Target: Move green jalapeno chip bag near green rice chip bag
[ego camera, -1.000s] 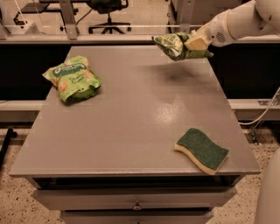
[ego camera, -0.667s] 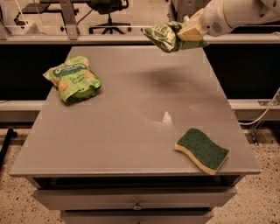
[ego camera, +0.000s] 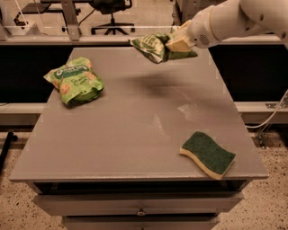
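Observation:
I need to let go of the green jalapeno chip bag with my gripper against the inner side of the green rice chip bag [ego camera: 122, 71].
The green jalapeno chip bag [ego camera: 153, 46] is a darker green foil bag with white lettering, held in the air above the far middle of the grey table [ego camera: 135, 148]. My gripper [ego camera: 176, 42] is shut on its right end, the white arm reaching in from the upper right. The green rice chip bag [ego camera: 75, 81], lime-green and puffy with orange snack pictures, lies on the table's far left. The held bag is well to the right of it and raised, casting a shadow on the table.
A dark green sponge with a yellow base [ego camera: 208, 154] lies near the table's front right corner. Drawers sit below the front edge. An office chair [ego camera: 110, 13] and a metal stand are behind the table.
The gripper has carried the jalapeno bag leftward across the far side of the table, closer to the rice chip bag. The rice chip bag and sponge have not moved.

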`<state>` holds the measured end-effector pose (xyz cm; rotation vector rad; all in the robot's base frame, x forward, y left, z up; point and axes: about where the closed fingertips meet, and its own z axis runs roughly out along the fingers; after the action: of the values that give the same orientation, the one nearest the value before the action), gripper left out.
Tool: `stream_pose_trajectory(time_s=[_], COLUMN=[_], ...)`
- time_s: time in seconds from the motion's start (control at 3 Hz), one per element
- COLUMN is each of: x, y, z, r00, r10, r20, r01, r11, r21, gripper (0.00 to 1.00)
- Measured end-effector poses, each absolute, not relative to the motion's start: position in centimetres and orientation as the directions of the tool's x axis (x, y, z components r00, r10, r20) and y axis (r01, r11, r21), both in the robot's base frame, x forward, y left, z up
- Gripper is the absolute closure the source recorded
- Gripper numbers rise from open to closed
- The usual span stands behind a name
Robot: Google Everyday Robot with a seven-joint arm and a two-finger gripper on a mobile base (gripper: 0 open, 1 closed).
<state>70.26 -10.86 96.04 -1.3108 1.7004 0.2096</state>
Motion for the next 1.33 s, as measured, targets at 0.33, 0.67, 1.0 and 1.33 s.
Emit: stream_pose_trajectory(time_s=[0.33, 0.67, 1.0, 1.33], x=[71.1, 71.6, 71.8, 71.5], y=[-7.4, -4.0, -2.2, -0.7], z=[95.8, 94.5, 92.0, 90.2], r00=[0.043, 0.054, 0.026, -0.015], r10=[-0.612, -0.568, -0.538, -0.516], r20=[-0.789, -0.821, -0.843, -0.857], r01=[-0.823, -0.83, -0.84, -0.855], r11=[0.426, 0.431, 0.445, 0.451], r21=[-0.376, -0.352, -0.31, -0.257], gripper=[1.0, 1.0, 1.0, 0.83])
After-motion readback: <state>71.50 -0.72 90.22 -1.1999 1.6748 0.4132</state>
